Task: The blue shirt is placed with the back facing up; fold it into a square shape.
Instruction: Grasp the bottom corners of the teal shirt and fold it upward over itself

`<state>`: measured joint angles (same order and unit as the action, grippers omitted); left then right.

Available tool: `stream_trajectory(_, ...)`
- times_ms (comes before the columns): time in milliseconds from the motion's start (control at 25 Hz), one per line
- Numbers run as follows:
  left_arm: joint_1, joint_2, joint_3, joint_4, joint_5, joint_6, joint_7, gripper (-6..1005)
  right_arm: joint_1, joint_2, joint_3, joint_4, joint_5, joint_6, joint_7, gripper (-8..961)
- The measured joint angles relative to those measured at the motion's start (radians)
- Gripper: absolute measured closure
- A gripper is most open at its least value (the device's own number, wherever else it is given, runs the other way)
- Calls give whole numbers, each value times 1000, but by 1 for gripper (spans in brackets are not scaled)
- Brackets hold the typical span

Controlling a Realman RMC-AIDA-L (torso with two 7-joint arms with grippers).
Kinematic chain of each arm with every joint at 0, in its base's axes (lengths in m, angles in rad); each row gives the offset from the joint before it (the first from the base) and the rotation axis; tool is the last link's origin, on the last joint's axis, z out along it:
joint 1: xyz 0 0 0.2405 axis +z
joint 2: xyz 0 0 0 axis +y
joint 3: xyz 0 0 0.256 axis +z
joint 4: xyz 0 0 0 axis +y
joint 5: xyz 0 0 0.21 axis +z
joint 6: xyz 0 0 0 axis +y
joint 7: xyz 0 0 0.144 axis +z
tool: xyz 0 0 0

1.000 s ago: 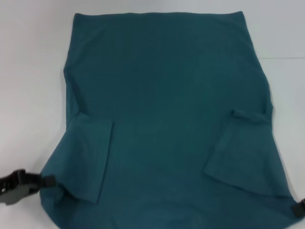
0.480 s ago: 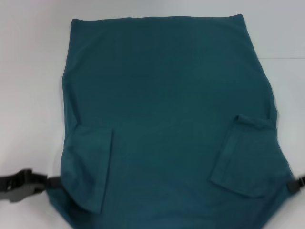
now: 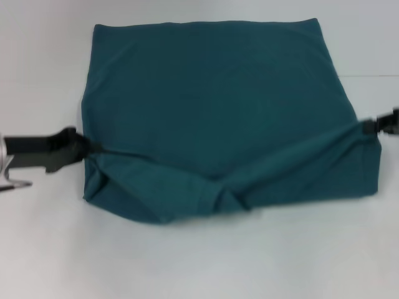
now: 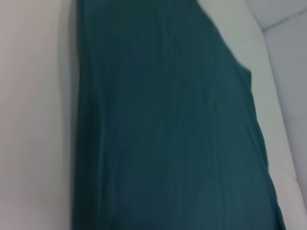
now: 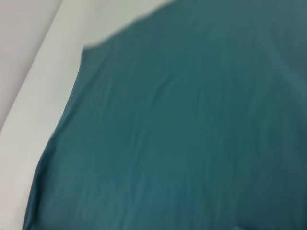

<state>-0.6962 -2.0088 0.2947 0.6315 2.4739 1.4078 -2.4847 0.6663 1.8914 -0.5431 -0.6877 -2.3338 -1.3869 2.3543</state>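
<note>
My left gripper needs to release the pinched corner on the blue shirt's flat far part, just inside its side edge point(image 3: 98, 98). That corner is now at the shirt's near part.
The blue shirt point(image 3: 212, 99) lies on the white table, plain dark teal side up. Its near part is lifted and doubled over, sagging in a loose fold point(image 3: 212, 187) between my two grippers. At the shirt's left edge my left gripper point(image 3: 84, 147) is shut on a pinched corner of the fabric. The right gripper point(image 3: 372, 126) is shut on the opposite corner at the right edge, the cloth hanging slack between the two. In both wrist views the shirt point(image 4: 163, 124) point(image 5: 192, 129) fills most of the picture, and no fingers show there.
The white table point(image 3: 199, 261) shows bare surface in front of the shirt and on both sides. A faint seam line point(image 3: 374, 76) runs across the table at the far right.
Both grippers have risen and moved away from me, carrying the shirt's near corners with them. The folded-in sleeves that lay on top are now hidden inside the fold.
</note>
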Motion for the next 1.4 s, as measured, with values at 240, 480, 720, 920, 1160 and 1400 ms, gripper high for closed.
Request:
stream_trajectory(240, -90, 8, 69, -33, -5, -221, -34, 1001, 67, 33, -20, 1, 21, 220, 2, 856)
stream_trajectory(480, -161, -24, 237, -84, -4, -506, -38, 1000, 137, 62, -150, 79, 15, 510, -3, 847)
stream_trajectory(720, -186, -55, 377, -107, 1, -730, -49, 1000, 181, 75, -251, 142, 9, 677, 7, 838)
stream_trajectory(920, -198, -51, 386, -121, 3, -792, -54, 1000, 206, 69, -255, 155, 7, 714, 5, 831)
stream_trajectory(1160, -200, -47, 388, -121, 4, -823, -76, 1001, 231, 65, -264, 156, -15, 731, 8, 822)
stream_trajectory(1400, -202, -52, 389, -122, 6, -848, -77, 1001, 245, 64, -267, 157, -16, 750, 8, 813)
